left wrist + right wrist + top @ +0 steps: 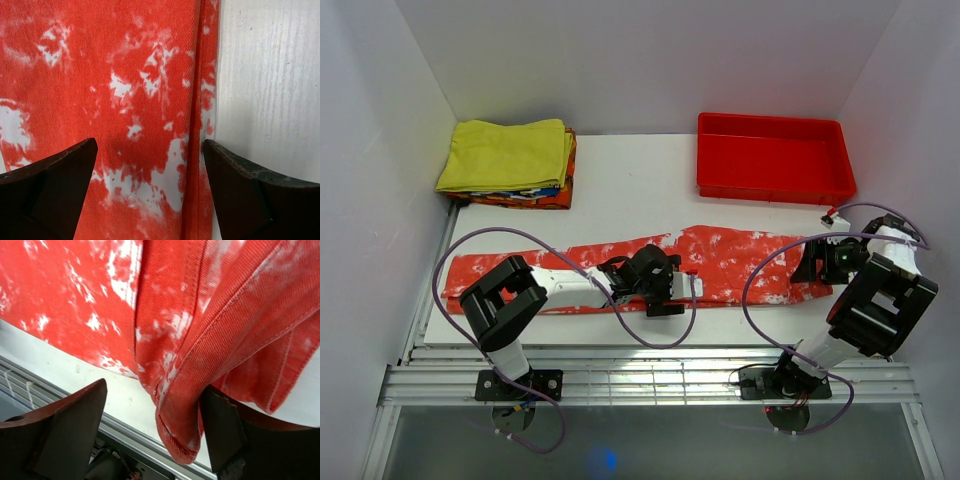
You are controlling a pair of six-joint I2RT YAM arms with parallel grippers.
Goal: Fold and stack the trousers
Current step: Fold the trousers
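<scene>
The trousers' end rises in a bunched fold at the finger of the robot's right gripper, so that gripper should pinch the fold's tip (179, 432) and pull the trousers' end straight.
The trousers (740, 255) lie stretched left to right across the white table (630, 185), red-orange with white blotches. My left gripper (665, 290) hovers over their middle near the front edge. In the left wrist view the left gripper (150, 145) is open, with flat cloth (125, 75) below it and the cloth's edge seam near the right finger. My right gripper (817, 262) is at the trousers' right end. In the right wrist view the right gripper (154, 387) is open. A thick folded seam of cloth (200, 315) hangs between the fingers against the right finger (225, 430).
A plain yellow folded garment (510, 150) tops a stack of clothes at the back left. A red plastic tray (770, 155) stands at the back right. A metal slatted rail (650, 375) runs along the table's front. White walls close in on both sides.
</scene>
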